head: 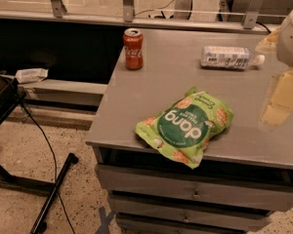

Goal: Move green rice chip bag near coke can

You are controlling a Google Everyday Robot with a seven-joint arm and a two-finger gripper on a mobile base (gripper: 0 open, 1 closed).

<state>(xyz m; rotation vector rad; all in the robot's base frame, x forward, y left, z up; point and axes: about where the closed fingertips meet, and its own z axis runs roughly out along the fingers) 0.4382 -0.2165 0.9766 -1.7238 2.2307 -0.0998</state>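
Next, my gripper moves to the middle of the green rice chip bag (189, 123), by the bag's "dang" circle, and closes there.
The green rice chip bag (185, 126) lies flat near the front edge of the grey cabinet top (151, 82), its "dang" circle facing up and one corner hanging over the edge. The coke can (133, 48) stands upright at the far left corner of the top, well apart from the bag. My gripper (283, 94) shows as a blurred pale shape at the right edge of the camera view, above the cabinet top and to the right of the bag, touching nothing.
A clear plastic bottle with a white label (227, 57) lies on its side at the far right of the top. Drawers (195, 191) sit below the front edge. A black stand (53, 189) and cable lie on the floor to the left.
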